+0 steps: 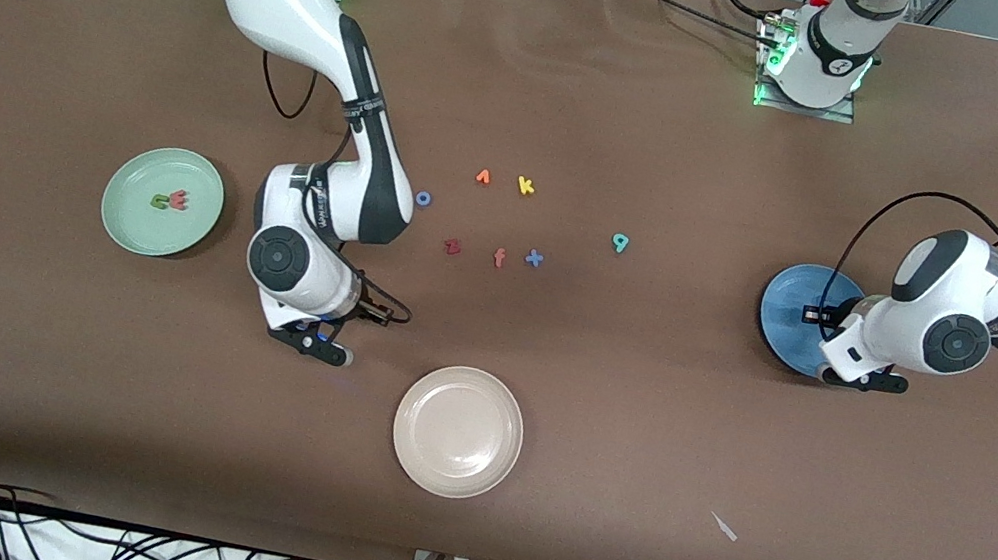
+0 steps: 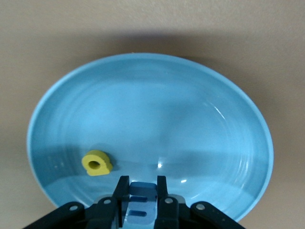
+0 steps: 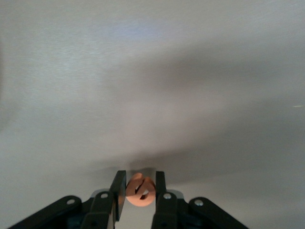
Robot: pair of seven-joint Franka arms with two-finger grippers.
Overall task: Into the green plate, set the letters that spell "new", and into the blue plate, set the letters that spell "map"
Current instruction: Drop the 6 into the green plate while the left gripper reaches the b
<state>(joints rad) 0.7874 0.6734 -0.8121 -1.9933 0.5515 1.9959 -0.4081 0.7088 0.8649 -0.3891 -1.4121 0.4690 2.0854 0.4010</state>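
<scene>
Next, my right gripper releases orange e in the green plate [image 1: 187, 214], beside red-pink w, away from green n.
My left gripper [image 1: 862, 380] [image 2: 143, 180] hangs low over the near rim of the blue plate [image 1: 793, 309] [image 2: 200, 114], shut on the blue m [image 2: 142, 198]. A yellow a [image 2: 97, 162] lies in that plate. Down at the table between the green plate [image 1: 126, 216] and a cream plate, my right gripper [image 1: 323, 347] [image 3: 141, 175] is shut on the orange e [image 3: 140, 191]. The green n [image 1: 160, 201] and red-pink w [image 1: 178, 199] lie in the green plate. The teal p [image 1: 620, 243] rests mid-table, toward the blue plate.
A cream-white plate [image 1: 459, 430] sits near the front camera. Loose letters lie mid-table: blue o [image 1: 422, 198], an orange letter [image 1: 483, 177], yellow k [image 1: 526, 186], dark red z [image 1: 452, 247], salmon f [image 1: 500, 258], a blue cross-shaped letter [image 1: 534, 259]. A white scrap [image 1: 724, 527] lies nearer the camera.
</scene>
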